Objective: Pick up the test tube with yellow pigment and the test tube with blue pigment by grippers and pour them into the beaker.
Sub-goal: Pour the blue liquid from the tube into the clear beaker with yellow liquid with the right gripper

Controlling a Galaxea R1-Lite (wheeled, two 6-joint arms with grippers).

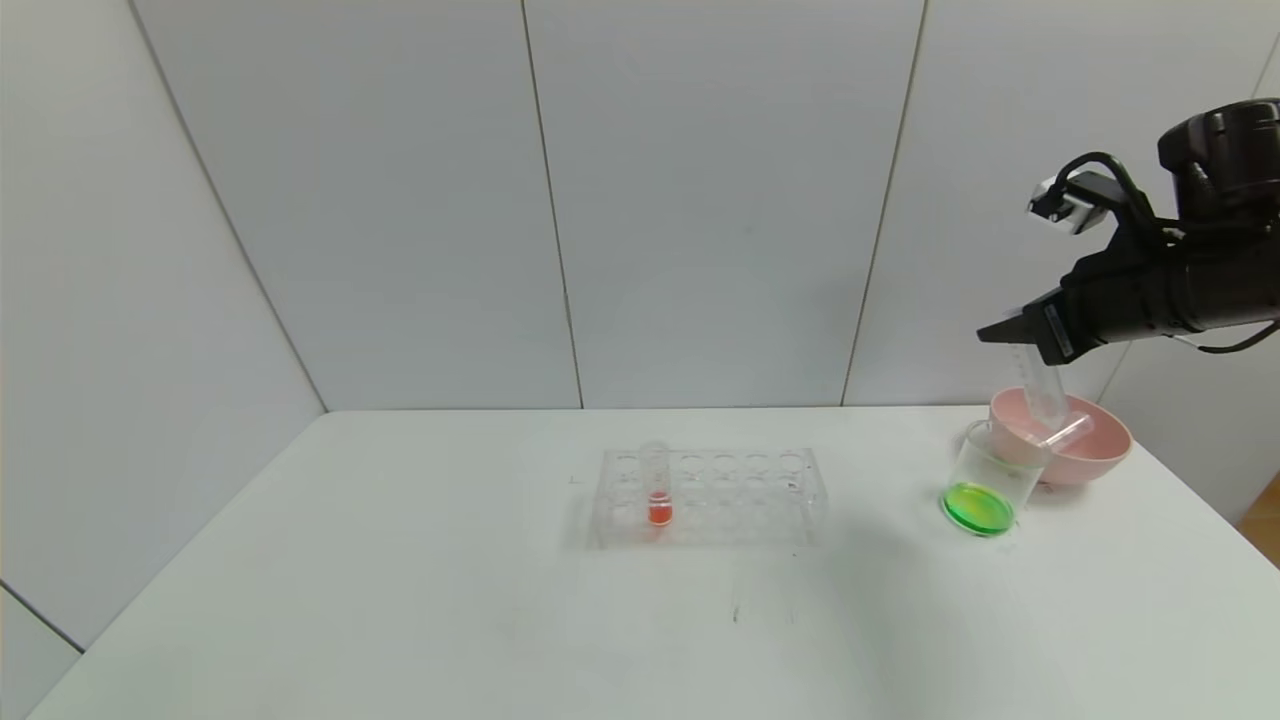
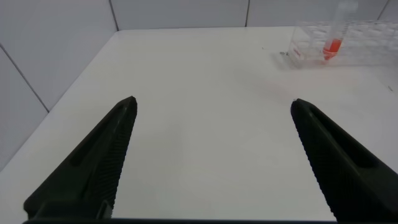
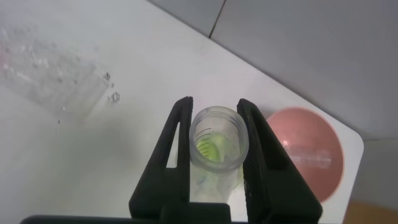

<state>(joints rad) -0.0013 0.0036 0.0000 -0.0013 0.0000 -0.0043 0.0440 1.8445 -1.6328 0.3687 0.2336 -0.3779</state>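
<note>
An empty tube is lying in the pink bowl. Next, my right gripper releases the clear test tube inside the pink bowl (image 1: pixel 1032 420) (image 3: pixel 288 144), beside that tube.
My right gripper (image 1: pixel 1022 338) is shut on a clear test tube (image 1: pixel 1043 388) that looks empty and hangs nearly upright above the beaker (image 1: pixel 990 478), just beside the pink bowl (image 1: pixel 1095 452). The beaker holds green liquid (image 1: pixel 978 508). In the right wrist view the jaws (image 3: pixel 214 107) clamp the tube (image 3: pixel 217 134) just under its rimmed mouth. A second empty tube (image 1: pixel 1066 432) lies in the bowl. No yellow or blue liquid shows, so I cannot tell which tube is which. My left gripper (image 2: pixel 212 104) is open and empty over bare table, out of the head view.
A clear tube rack (image 1: pixel 710 495) stands mid-table with one orange-red tube (image 1: pixel 657 495) in it; both show in the left wrist view, the rack (image 2: pixel 367 40) and the tube (image 2: pixel 334 43). The pink bowl (image 3: pixel 308 155) is near the table's right edge. White walls behind.
</note>
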